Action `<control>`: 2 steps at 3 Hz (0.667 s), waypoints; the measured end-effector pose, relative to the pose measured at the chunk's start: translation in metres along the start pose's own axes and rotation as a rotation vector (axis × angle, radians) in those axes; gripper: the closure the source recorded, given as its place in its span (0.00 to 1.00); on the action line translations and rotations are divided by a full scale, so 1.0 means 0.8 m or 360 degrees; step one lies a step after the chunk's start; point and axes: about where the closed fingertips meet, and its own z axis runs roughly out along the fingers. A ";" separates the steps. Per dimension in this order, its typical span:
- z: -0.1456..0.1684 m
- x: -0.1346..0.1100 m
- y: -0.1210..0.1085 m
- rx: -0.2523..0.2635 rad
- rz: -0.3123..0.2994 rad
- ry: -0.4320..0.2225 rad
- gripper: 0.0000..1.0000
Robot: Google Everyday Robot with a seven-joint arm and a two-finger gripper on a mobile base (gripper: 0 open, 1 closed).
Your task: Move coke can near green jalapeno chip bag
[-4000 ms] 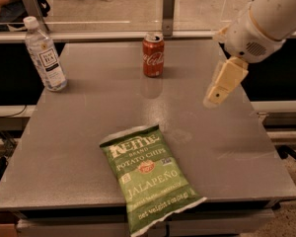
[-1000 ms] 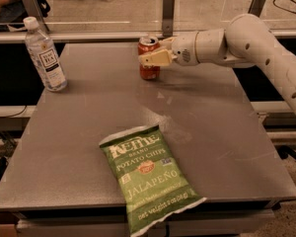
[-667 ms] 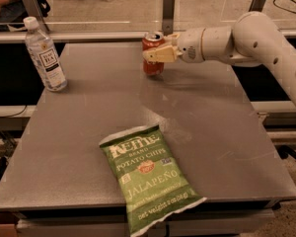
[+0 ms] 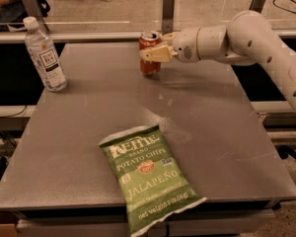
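Next, my gripper puts the coke can down just beyond the green chip bag's far corner (image 4: pixel 157 120), away from the water bottle.
The red coke can (image 4: pixel 149 67) stands upright at the far middle of the grey table (image 4: pixel 227 132). My gripper (image 4: pixel 151 49) reaches in from the right and is shut on the can's upper half. One cream finger (image 4: pixel 157 54) crosses the can's front and the other is behind it. I cannot tell whether the can's base touches the table. The green jalapeno chip bag (image 4: pixel 148 177) lies flat at the table's front edge, well in front of the can.
A clear water bottle (image 4: pixel 44 56) with a white cap stands at the table's far left. My white arm (image 4: pixel 246 38) spans the far right side above the table. A rail and posts run behind the table.
My gripper came in from the right and closed around the can. Over the last second the can has stayed almost in place, shifting only slightly.
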 end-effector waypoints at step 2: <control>-0.012 -0.029 0.066 -0.0116 -0.0006 0.0000 1.00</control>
